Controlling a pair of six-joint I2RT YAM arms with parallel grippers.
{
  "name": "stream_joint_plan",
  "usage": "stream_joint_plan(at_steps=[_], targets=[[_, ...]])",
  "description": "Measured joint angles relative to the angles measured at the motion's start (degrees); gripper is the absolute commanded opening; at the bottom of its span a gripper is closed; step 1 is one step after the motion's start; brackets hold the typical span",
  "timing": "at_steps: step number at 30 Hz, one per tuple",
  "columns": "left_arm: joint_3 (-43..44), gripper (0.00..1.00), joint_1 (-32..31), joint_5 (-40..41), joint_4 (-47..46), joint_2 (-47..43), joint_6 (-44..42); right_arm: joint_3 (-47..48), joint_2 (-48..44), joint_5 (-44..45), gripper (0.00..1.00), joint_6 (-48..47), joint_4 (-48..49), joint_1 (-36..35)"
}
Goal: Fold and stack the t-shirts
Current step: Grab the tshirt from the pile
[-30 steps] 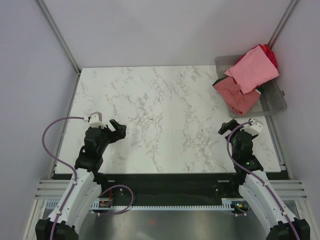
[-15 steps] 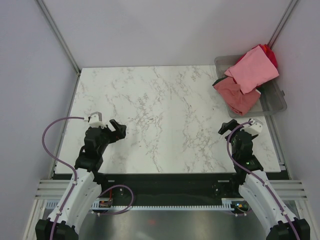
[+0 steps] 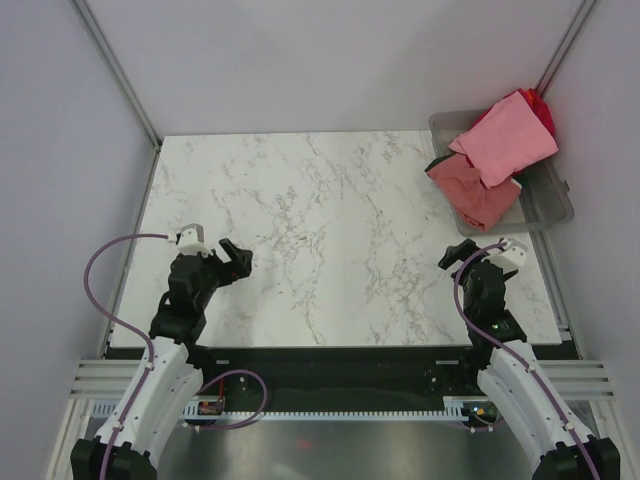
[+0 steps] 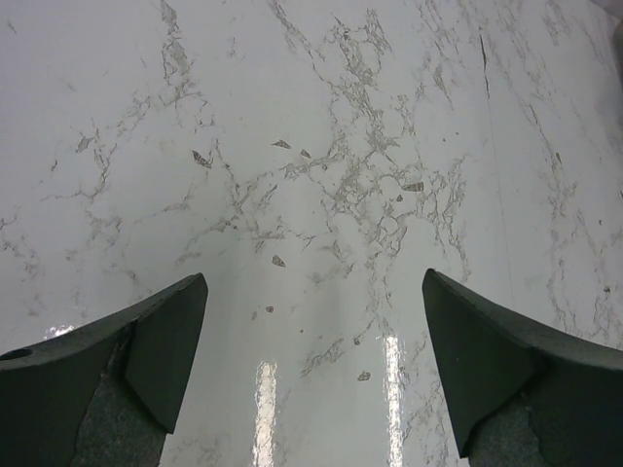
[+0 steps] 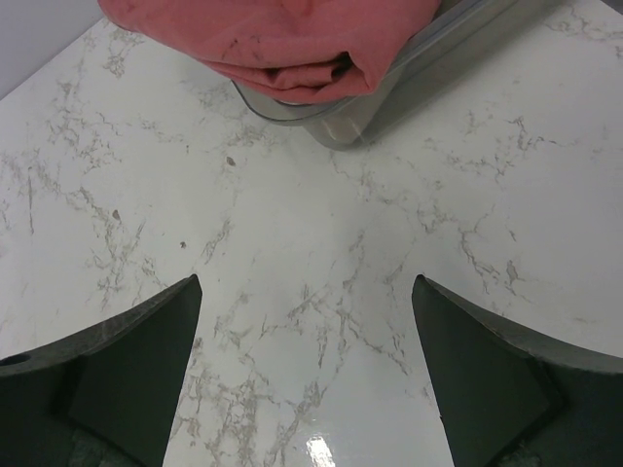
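Observation:
I should next close my right gripper on the near left edge of the brick-red t-shirt [image 3: 458, 178], where it hangs over the rim of the bin.
The t-shirts lie heaped in a clear grey plastic tub [image 3: 555, 205] at the table's back right. A dusty brick-red t-shirt [image 3: 470, 190] hangs over the tub's near corner, and it fills the top of the right wrist view [image 5: 273, 39]. A light pink t-shirt [image 3: 505, 138] lies on top, a bright red one [image 3: 541, 108] peeks out behind, and a bit of dark green [image 3: 438, 162] shows at the left. My left gripper [image 3: 236, 258] is open and empty over the left front of the table. My right gripper [image 3: 457, 256] is open and empty just in front of the tub.
The white marble table [image 3: 330, 230] has raised aluminium rails along its left and right edges. The tub's near corner [image 5: 341, 126] stands straight ahead of the right gripper. Grey walls close the space on three sides.

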State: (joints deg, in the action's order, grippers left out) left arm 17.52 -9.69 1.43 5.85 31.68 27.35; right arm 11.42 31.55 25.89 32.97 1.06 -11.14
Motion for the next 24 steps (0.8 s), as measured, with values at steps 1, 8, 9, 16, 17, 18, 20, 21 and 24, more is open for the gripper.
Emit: stream_joint_plan(at_steps=[1, 8, 9, 16, 17, 18, 20, 21, 24], targets=[[0.0, 1.00, 0.0, 0.0, 0.0, 0.0, 0.0, 0.0, 0.0, 0.2, 0.97, 0.0, -0.2, 0.0], [0.0, 1.00, 0.0, 0.0, 0.0, 0.2, 0.0, 1.6, 0.0, 2.8, 0.95, 0.4, -3.9, 0.0], [0.0, 1.00, 0.0, 0.0, 0.0, 0.2, 0.0, 3.0, 0.4, 3.7, 0.93, 0.7, -5.8, 0.0], [0.0, 1.00, 0.0, 0.4, 0.0, 0.5, 0.0, 21.5, 9.6, 8.6, 0.80, 0.8, -17.3, 0.2], [0.0, 1.00, 0.0, 0.5, 0.0, 0.5, 0.0, 26.4, 13.4, 8.4, 0.80, 0.6, -19.1, 0.5], [0.0, 1.00, 0.0, 0.6, 0.0, 0.6, 0.0, 31.5, 17.8, 7.9, 0.80, 0.3, -20.2, 1.0], [0.0, 1.00, 0.0, 0.7, 0.0, 0.8, 0.0, 40.8, 25.8, 5.4, 0.79, -0.1, -21.5, 2.7], [0.0, 1.00, 0.0, 0.7, 0.0, 0.9, 0.0, 43.5, 28.7, 4.1, 0.78, -0.2, -21.6, 3.6], [0.0, 1.00, 0.0, 1.0, 0.0, 1.0, 0.0, 51.6, 37.8, -0.4, 0.75, -0.2, -23.5, 6.9]])
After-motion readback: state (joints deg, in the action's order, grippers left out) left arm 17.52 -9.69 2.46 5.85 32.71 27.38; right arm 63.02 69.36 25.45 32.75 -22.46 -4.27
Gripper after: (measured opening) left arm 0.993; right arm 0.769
